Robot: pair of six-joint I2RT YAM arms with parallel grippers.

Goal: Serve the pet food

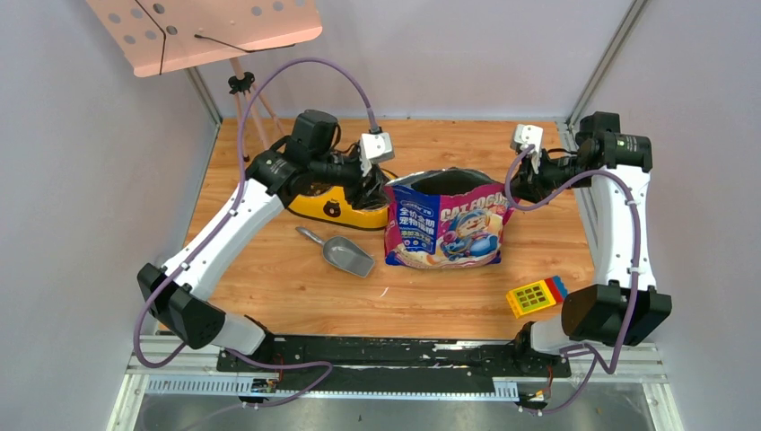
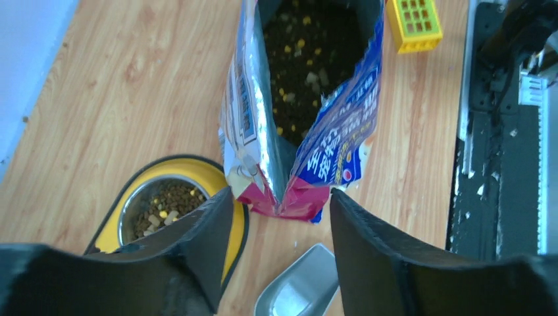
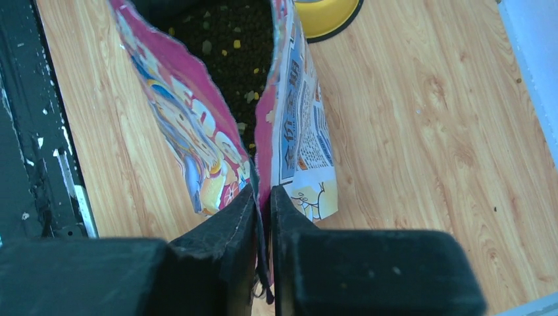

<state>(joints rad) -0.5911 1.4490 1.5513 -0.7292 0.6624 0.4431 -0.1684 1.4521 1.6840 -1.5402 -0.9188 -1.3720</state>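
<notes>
The cat food bag's opening is gaping and its loose corner is beyond the fingers, so my left gripper needs to pinch the bag's corner [image 2: 279,192] and hold it still while my right gripper pulls the opening taut and shut.
The pink-blue cat food bag [image 1: 446,224] stands open in the middle of the table. Dark brown pet food [image 2: 309,59] fills it, and more lies in the steel bowl [image 2: 164,201] of the yellow feeder [image 1: 336,208]. My left gripper [image 2: 279,194] is open at the bag's left top corner, which sits just beyond its fingertips, ungripped. My right gripper [image 3: 263,191] is shut on the bag's right top edge, with pet food [image 3: 230,39] visible past it. The grey metal scoop [image 1: 341,253] lies empty on the table in front of the feeder.
A yellow toy block [image 1: 536,294] with blue and red parts lies at the front right. A pink perforated board [image 1: 206,31] on a stand rises at the back left. Walls close in both sides, and a black rail [image 1: 386,350] runs along the near edge.
</notes>
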